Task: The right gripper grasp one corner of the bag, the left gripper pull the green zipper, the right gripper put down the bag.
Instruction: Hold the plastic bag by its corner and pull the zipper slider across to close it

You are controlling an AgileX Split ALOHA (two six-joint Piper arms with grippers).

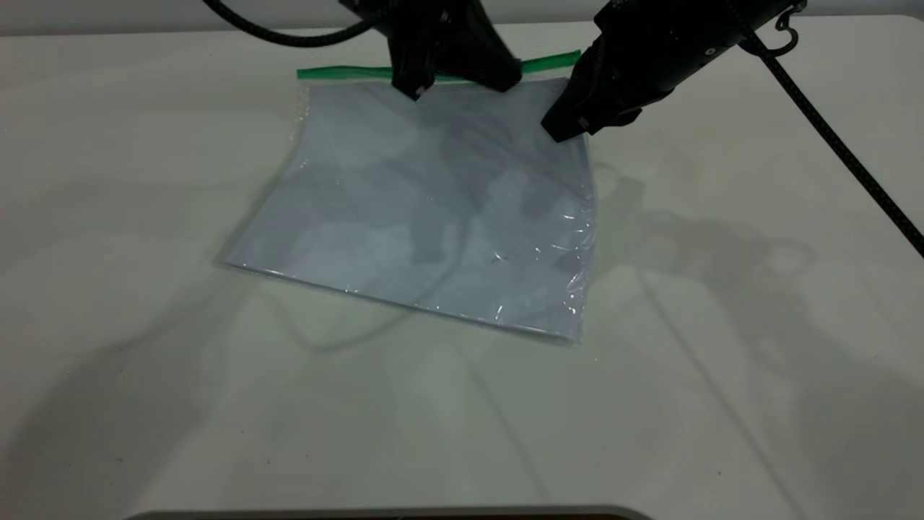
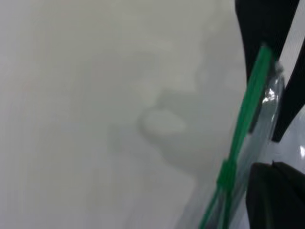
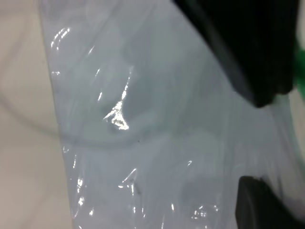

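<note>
The slider is past my left gripper's finger, toward my right gripper, so my left gripper needs to open, move that way and grip the green zipper (image 2: 238, 143) before it pulls.
The bag (image 1: 426, 209), a clear pouch with pale sheets inside, has its zipper edge held up above the white table (image 1: 722, 325). The green zipper (image 1: 339, 72) runs along its far edge. The left gripper (image 1: 462, 83) hangs over the middle of that strip, its two jaws shut, and hides the slider there. In the left wrist view the slider (image 2: 228, 171) sits beside one left finger (image 2: 276, 200), untouched. The right gripper (image 1: 567, 126) is at the far right corner of the bag (image 1: 570, 61), jaws shut on the plastic (image 3: 157, 143), holding it.
A braided black cable (image 1: 830, 137) runs from the right arm across the table's right side. The rim of a grey-edged object (image 1: 375, 511) shows at the bottom of the exterior view. Arm shadows fall on the table right of the bag.
</note>
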